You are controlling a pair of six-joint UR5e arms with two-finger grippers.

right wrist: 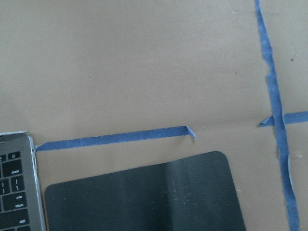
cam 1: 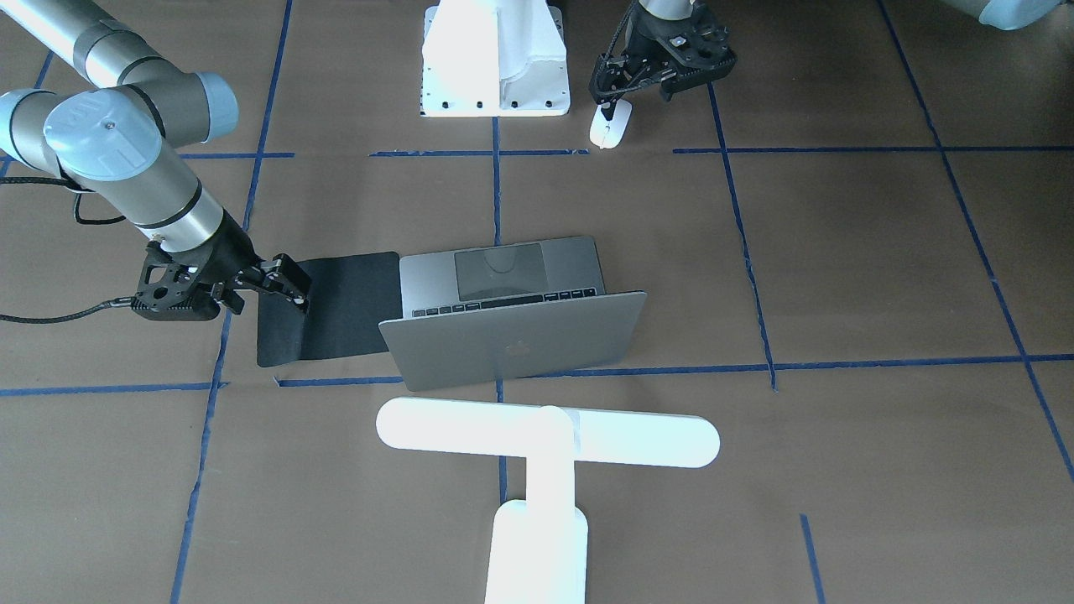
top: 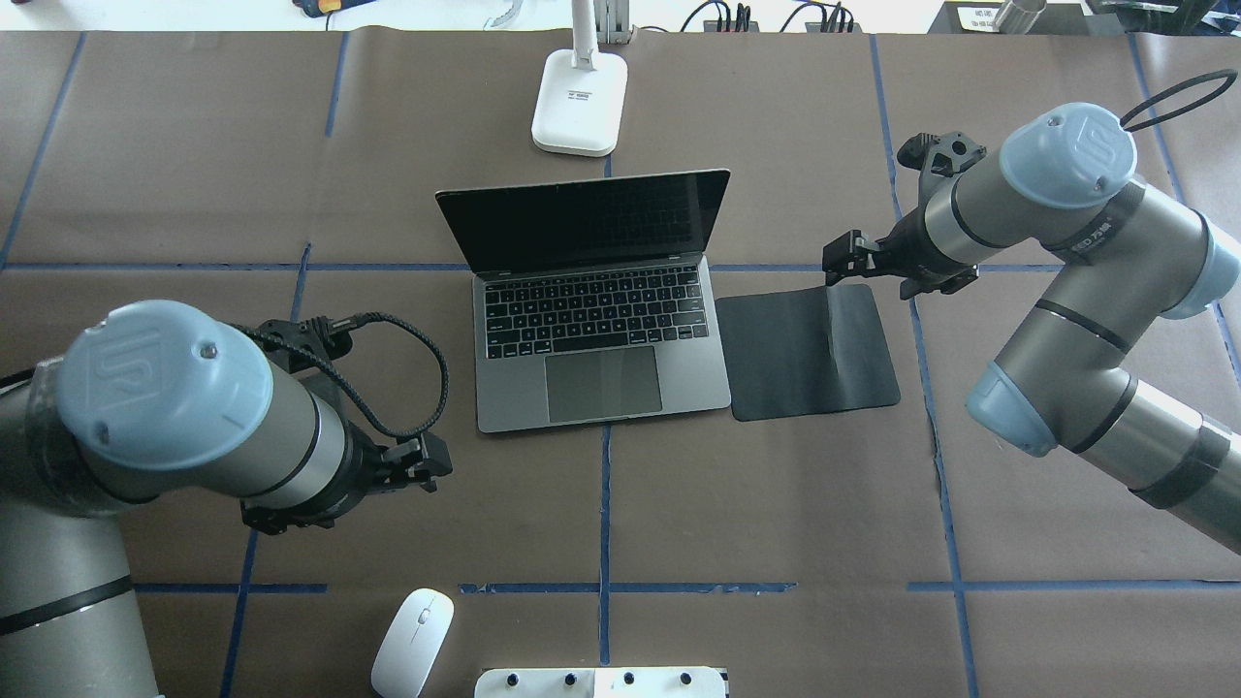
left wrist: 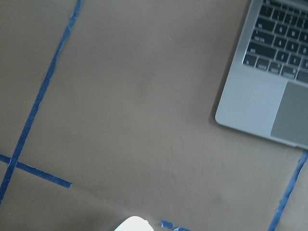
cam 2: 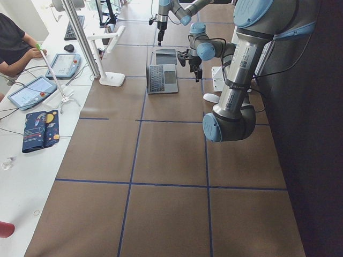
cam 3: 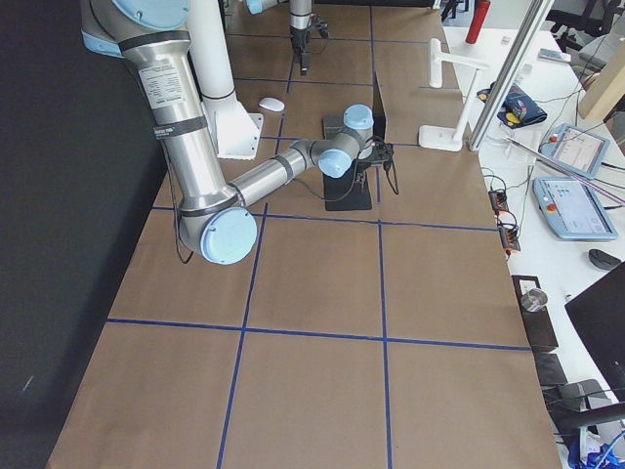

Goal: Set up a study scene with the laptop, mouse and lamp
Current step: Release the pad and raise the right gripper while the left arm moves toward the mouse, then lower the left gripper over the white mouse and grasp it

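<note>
Next, I close my left gripper across the white mouse's back half (cam 1: 615,111), farther from the laptop.
The silver-grey laptop (top: 601,320) stands open in the middle of the table, its apple-logo lid (cam 1: 516,340) tilted back. The white mouse (top: 412,642) lies near the robot's side, left of the laptop, and shows at the bottom edge of the left wrist view (left wrist: 134,224). The white T-shaped lamp (cam 1: 545,436) stands beyond the laptop, with its base (top: 579,102) at the far edge. My left gripper (top: 433,465) hovers above the table just past the mouse, open and empty. My right gripper (top: 842,260) hovers over the far edge of the black mat (top: 810,349), open and empty.
The black mat lies flat against the laptop's right side, with a crease down it (right wrist: 144,197). A white flared block with bolt holes (cam 1: 495,59) stands at the robot's edge. Blue tape lines (top: 603,504) cross the brown table cover.
</note>
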